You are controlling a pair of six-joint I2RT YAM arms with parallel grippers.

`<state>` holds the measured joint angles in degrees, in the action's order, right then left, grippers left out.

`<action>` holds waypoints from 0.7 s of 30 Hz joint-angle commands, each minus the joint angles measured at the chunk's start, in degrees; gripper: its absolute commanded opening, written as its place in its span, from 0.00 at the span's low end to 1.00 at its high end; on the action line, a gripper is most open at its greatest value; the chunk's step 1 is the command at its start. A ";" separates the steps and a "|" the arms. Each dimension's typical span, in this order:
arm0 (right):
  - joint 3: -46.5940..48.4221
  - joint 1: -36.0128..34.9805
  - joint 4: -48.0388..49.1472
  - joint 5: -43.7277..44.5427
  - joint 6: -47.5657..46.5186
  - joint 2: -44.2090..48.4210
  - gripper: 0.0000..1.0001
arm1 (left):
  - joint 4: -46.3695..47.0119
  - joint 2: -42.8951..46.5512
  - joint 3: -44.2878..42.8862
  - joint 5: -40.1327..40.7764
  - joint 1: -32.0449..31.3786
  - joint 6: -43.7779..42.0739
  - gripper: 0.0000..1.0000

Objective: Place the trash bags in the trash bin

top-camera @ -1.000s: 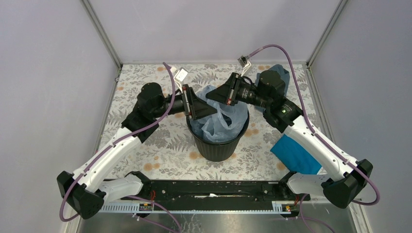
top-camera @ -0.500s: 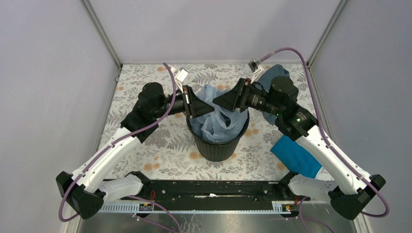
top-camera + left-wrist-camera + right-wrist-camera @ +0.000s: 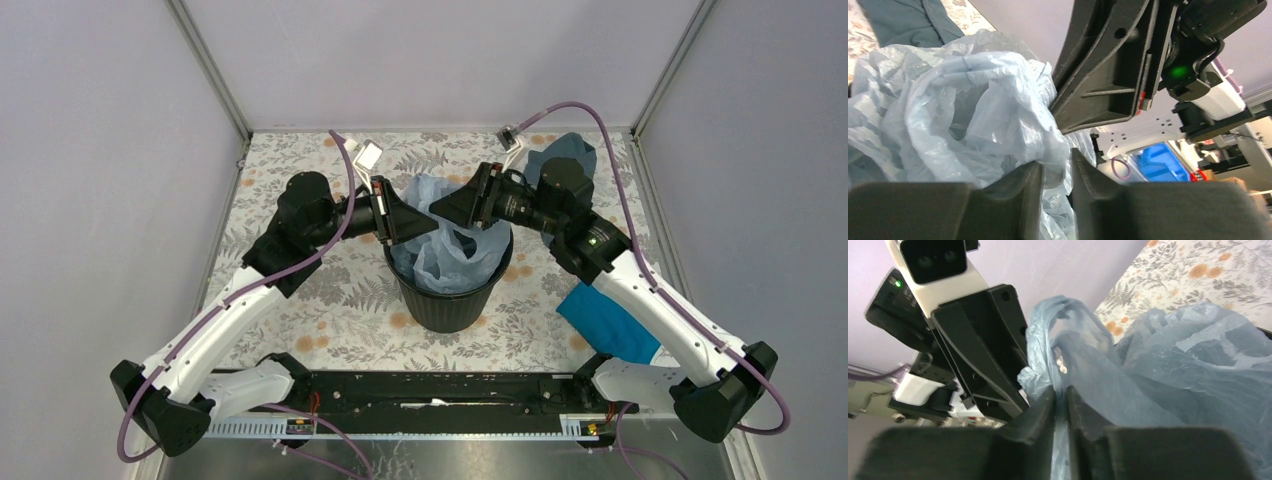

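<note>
I will take a new grip on the bag's handle loop (image 3: 973, 70) with my left gripper and pull it past the bin's rim, opposite my right gripper, since the trash bag sits bunched in the bin's opening.
The black ribbed trash bin (image 3: 448, 300) stands mid-table. The pale blue translucent trash bag (image 3: 462, 250) sits bunched in its mouth, with a loop rising above the rim. My left gripper (image 3: 430, 226) reaches in from the left, over the bin's left rim. In the left wrist view its jaws (image 3: 1055, 167) pinch a fold of the bag (image 3: 973, 100). My right gripper (image 3: 434, 204) reaches in from the right, just above the left one. Its jaws (image 3: 1060, 390) are nearly closed on a strip of the bag (image 3: 1173, 355) below a handle loop.
A bright blue cloth (image 3: 610, 320) lies on the floral table cover (image 3: 300, 300) under the right arm. A dull grey-blue cloth (image 3: 572, 148) lies at the back right behind the right wrist. Walls close in the left, right and back.
The right gripper moved slightly to the right and lower, then slightly back left, still over the bin. The left arm shifted slightly left. The bag stays in the bin's mouth.
</note>
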<state>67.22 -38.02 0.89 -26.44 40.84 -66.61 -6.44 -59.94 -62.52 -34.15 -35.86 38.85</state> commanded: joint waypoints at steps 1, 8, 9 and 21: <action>-0.73 0.18 6.19 -1.95 2.34 0.95 0.07 | 0.06 1.83 -2.01 2.74 0.04 -1.49 0.42; -0.80 0.23 -5.99 4.53 -2.68 9.12 0.00 | -3.39 4.70 -1.97 7.87 1.40 -2.65 0.45; -0.79 0.22 -7.18 5.06 -3.03 9.87 0.00 | -3.82 4.62 -2.03 8.06 1.61 -2.64 0.39; -1.70 0.23 -7.38 5.66 -2.23 11.99 0.00 | 5.28 3.87 1.22 -5.81 0.52 3.16 0.80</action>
<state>65.34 -38.02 -8.38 -21.04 38.65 -54.17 -9.37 -56.45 -62.41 -31.40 -34.20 38.68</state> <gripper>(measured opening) 0.011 0.738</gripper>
